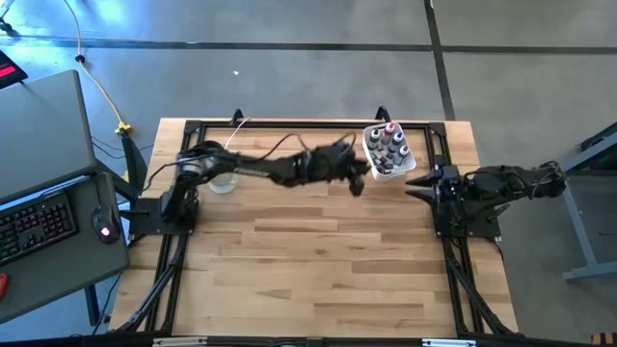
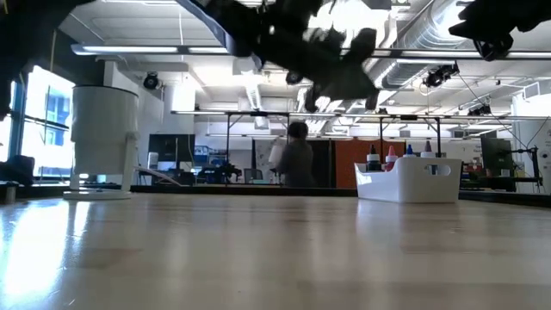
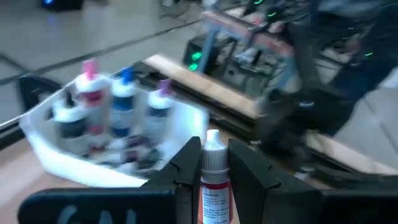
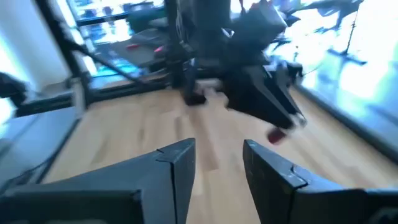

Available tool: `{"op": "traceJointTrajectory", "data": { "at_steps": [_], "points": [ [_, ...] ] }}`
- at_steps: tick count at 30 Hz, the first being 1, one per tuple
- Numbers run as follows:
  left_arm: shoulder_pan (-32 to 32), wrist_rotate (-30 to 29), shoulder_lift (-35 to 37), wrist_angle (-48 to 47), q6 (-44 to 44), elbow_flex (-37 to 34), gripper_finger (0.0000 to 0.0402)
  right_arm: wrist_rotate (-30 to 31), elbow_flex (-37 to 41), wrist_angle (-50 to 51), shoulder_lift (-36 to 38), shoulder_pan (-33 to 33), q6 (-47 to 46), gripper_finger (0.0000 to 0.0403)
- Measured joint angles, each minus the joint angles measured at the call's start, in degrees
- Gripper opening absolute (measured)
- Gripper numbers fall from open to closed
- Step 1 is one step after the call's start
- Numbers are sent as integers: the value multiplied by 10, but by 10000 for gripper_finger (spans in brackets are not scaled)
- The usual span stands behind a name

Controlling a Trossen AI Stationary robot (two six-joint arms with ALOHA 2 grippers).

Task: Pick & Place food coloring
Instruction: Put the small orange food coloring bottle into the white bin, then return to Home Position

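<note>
Next, my left gripper lets go of the dropper bottle inside the white tub (image 1: 387,164) (image 3: 155,157), just in front of the purple-topped bottle.
My left gripper (image 1: 359,181) reaches across the table's far half and hangs in the air just short of the white tub (image 1: 388,152). It is shut on a slim dropper bottle of food coloring (image 3: 214,180) with a white tip and a red-and-white label. Several more food coloring bottles (image 3: 123,102) with pink and blue tops stand upright in the tub, which rests on the table at the far right. My right gripper (image 4: 217,155) is drawn back at the table's right edge (image 1: 418,185), open and holding nothing. My left gripper pinches the dropper bottle's body (image 3: 213,175) between its two fingers. The white tip (image 3: 212,138) sticks out beyond the fingertips, so the fingers lie along the bottle. The bottle is lifted clear of the table, close to the tub's near wall.
A white corded (image 1: 224,180) device on a stand sits at the table's far left, under the left arm. A black frame (image 1: 289,125) runs along the far edge and both sides. The near half of the wooden table (image 1: 318,270) is bare. A person (image 2: 297,155) stands in the room beyond.
</note>
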State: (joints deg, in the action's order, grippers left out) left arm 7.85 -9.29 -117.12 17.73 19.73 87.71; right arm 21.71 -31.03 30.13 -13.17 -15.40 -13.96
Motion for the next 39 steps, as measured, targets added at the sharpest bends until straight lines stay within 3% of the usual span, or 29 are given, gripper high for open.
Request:
{"op": "traceJointTrajectory", "data": {
  "at_steps": [7,18,28,39],
  "points": [
    [62,12,-100,3,-1,97,57,22,0,-8,1,0,25,128],
    [71,9,-252,20,5,270,57,24,0,-50,0,0,60,128],
    [79,7,-290,3,0,290,82,43,0,-60,0,0,69,128],
    [79,80,-295,15,-17,290,172,47,0,-55,0,0,64,128]
  ]
}}
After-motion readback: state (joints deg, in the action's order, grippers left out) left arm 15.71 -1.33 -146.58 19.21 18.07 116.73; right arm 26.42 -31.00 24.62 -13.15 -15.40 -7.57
